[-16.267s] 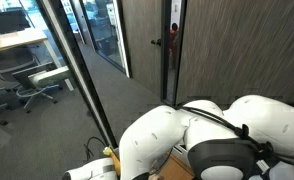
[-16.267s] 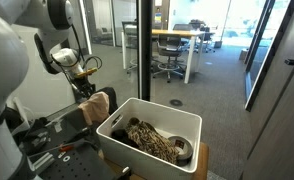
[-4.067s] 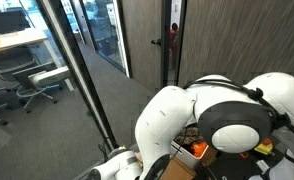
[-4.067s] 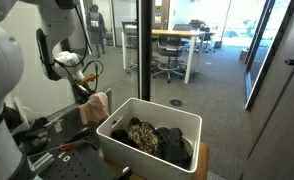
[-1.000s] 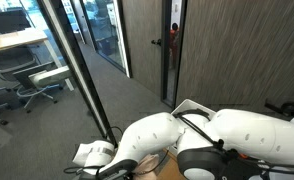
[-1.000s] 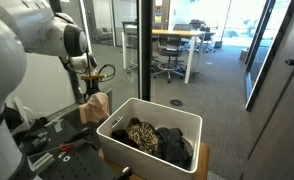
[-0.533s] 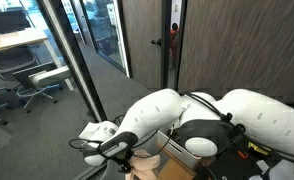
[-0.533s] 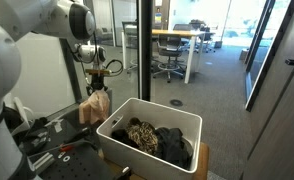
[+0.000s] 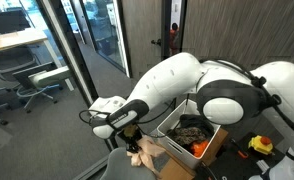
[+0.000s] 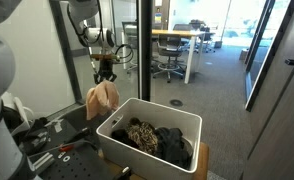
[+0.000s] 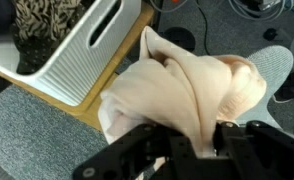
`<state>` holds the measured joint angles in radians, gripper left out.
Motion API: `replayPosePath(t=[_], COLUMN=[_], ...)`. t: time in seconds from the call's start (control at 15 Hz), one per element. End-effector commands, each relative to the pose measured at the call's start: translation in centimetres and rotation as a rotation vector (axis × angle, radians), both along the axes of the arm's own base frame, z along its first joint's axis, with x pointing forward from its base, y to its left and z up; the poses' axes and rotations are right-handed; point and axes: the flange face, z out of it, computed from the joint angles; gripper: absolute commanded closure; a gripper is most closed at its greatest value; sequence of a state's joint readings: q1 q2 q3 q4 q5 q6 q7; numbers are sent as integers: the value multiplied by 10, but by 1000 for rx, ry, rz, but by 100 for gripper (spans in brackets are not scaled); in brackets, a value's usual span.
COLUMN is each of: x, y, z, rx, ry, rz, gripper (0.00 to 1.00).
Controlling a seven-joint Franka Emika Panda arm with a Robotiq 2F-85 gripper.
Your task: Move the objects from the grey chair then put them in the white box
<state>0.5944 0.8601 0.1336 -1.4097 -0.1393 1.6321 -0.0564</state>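
I need to let go of the beige cloth with my gripper on top of the dark clothes in the white box (image 9: 193, 127). The cloth now hangs beside the box's end.
My gripper (image 10: 104, 76) is shut on a beige cloth (image 10: 103, 98) and holds it in the air beside the left end of the white box (image 10: 120, 125). The cloth hangs down bunched below the fingers; it also shows in an exterior view (image 9: 145, 152) and fills the wrist view (image 11: 187, 90), where the fingers (image 11: 192, 140) pinch a fold. The white box (image 11: 82, 55) holds a leopard-print cloth (image 10: 139, 135) and dark clothes (image 10: 172, 142). The grey chair (image 11: 282, 65) lies below the cloth at the right of the wrist view.
The box stands on a wooden board (image 11: 107, 95) over grey carpet. A glass partition with a black post (image 10: 144, 50) stands behind the box. Tools lie on a dark bench (image 10: 52, 150) at the near left. The arm's white body (image 9: 237, 90) crosses part of each exterior view.
My gripper has risen with the beige cloth, lifting it from low beside the box to above the box's rim level, and the arm has swung upward.
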Motion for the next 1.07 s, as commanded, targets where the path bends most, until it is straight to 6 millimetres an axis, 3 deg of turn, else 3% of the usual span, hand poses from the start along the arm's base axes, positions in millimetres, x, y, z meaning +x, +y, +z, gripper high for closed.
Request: replayPosePath(t=[0.0, 0.53, 1.0], x=[-6, -12, -35], y=[-60, -211, -370], z=[49, 123, 166], rx=[-27, -95, -71], ry=[-19, -66, -126], rz=[-94, -357, -573], gripper=[91, 91, 90])
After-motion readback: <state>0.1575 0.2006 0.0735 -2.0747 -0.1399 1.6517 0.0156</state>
